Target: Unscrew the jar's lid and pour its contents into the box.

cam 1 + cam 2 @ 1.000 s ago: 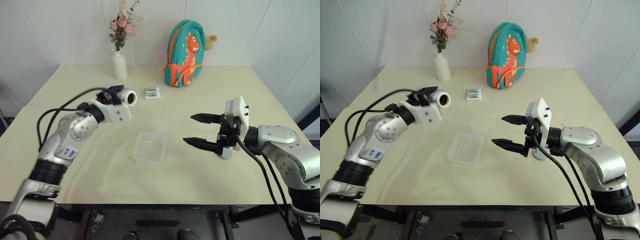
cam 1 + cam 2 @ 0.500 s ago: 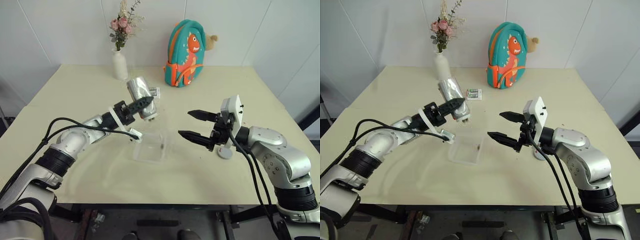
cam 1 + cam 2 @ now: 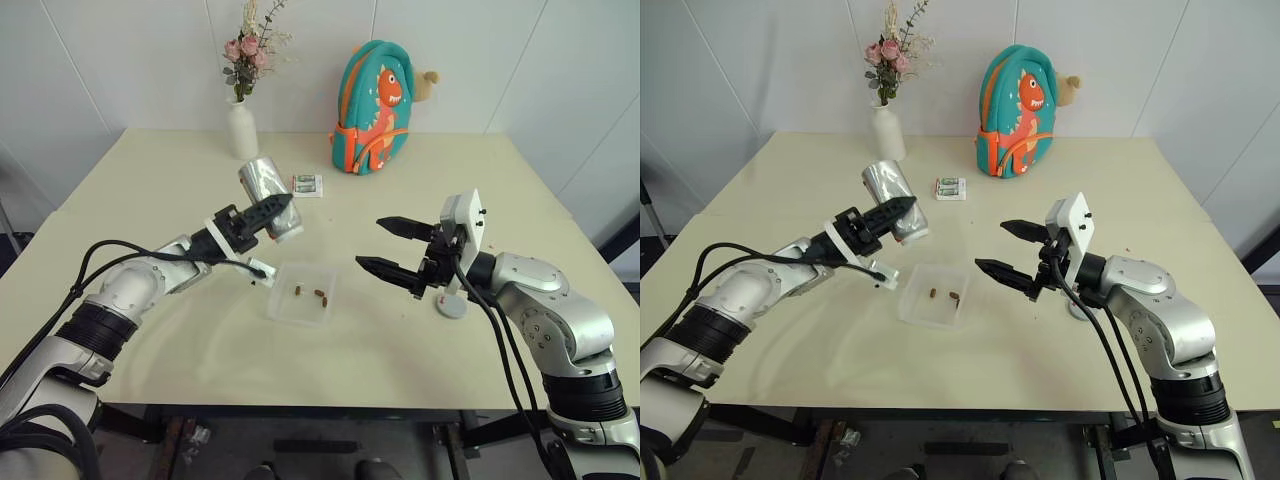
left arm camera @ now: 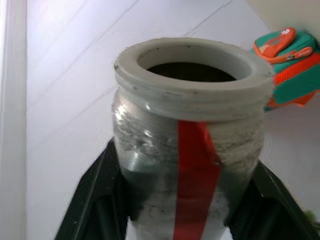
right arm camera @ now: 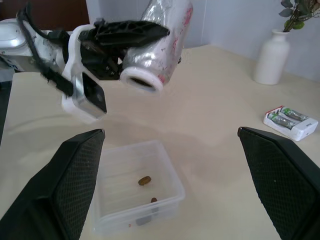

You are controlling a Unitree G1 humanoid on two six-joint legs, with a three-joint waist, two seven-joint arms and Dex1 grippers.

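Note:
My left gripper releases the silvery jar next on the table (image 3: pixel 185 254) beside the clear box, opposite the grey lid.
My left gripper (image 3: pixel 272 212) is shut on the silvery jar (image 3: pixel 262 192), which hangs tilted above the table with its open white mouth (image 5: pixel 141 81) pointing down toward the box. The left wrist view shows the jar (image 4: pixel 187 145) between the two black fingers (image 4: pixel 97 195), a red stripe down its side. The clear box (image 3: pixel 303 293) lies just below and to the right of the jar, with a few brown pellets (image 3: pixel 320 294) in it. The round grey lid (image 3: pixel 450 305) lies on the table by my right arm. My right gripper (image 3: pixel 370 243) is open and empty, right of the box.
At the back of the table stand a white flower vase (image 3: pixel 240 130) and a teal dinosaur backpack (image 3: pixel 375 95). A small white-and-green packet (image 3: pixel 306 184) lies behind the jar. The table's front edge runs close below the box.
The left arm swung the jar from lying sideways at the left to mouth-down over the box. Brown pellets now lie in the box. The right gripper stayed open in place.

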